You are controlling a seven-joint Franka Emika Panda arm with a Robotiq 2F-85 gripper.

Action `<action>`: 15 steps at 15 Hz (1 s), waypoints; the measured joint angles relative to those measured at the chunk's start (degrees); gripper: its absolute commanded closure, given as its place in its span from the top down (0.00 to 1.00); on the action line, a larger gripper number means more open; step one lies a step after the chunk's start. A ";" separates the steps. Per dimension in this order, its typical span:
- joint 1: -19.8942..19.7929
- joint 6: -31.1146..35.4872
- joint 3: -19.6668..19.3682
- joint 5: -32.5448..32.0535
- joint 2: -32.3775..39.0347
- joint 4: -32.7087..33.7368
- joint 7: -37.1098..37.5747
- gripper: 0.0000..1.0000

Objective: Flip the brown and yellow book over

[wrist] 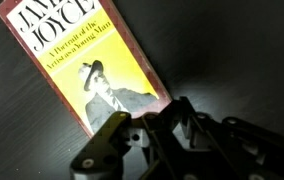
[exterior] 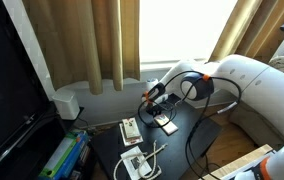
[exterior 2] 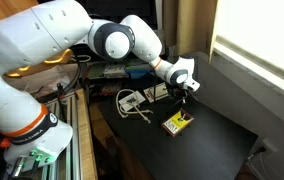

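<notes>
The closed fingers of my gripper are empty at the corner of the brown and yellow book, so next I open them and pinch the book's long edge (wrist: 154,80) before I flip it.
The brown and yellow book (wrist: 82,65) lies flat on the dark table with its yellow cover and the portrait of a man in a hat facing up. It shows in both exterior views (exterior: 167,124) (exterior 2: 178,123). My gripper (wrist: 152,115) hangs just above the book's near corner and does not touch it. Its fingers look closed together, with nothing between them. In both exterior views the gripper (exterior: 162,107) (exterior 2: 185,99) points down a little above the book.
A cream book with red-brown marks (exterior: 130,128) and a cream twisted rope on a sheet of paper lie on the dark table (exterior 2: 217,145) beside the book. Curtains and a window stand behind. A dark screen (exterior: 7,90) is at one side.
</notes>
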 measured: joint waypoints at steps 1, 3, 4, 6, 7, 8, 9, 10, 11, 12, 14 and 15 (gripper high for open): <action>0.07 0.00 -0.23 -0.09 -0.14 -0.16 0.07 0.44; 0.19 0.00 -1.01 -0.09 -0.12 -0.27 1.05 0.60; 0.20 0.00 -1.38 -0.09 -0.06 -0.28 1.90 0.67; 0.19 0.06 -2.07 -0.09 0.16 -0.29 3.76 0.82; 0.19 0.12 -2.36 -0.09 0.26 -0.29 4.53 0.88; 0.19 0.13 -2.56 -0.09 0.37 -0.28 5.07 0.97; 0.18 0.14 -2.68 -0.09 0.55 -0.25 5.56 1.00; 0.16 0.20 -2.70 -0.08 0.83 -0.19 5.91 1.00; 0.15 0.36 -2.70 -0.08 1.15 -0.14 6.18 1.00; 0.14 0.59 -2.70 -0.08 1.54 -0.08 6.42 1.00; 0.12 1.40 -2.70 -0.08 2.33 0.00 6.69 1.00; 0.10 2.14 -2.71 -0.08 2.72 0.04 6.74 1.00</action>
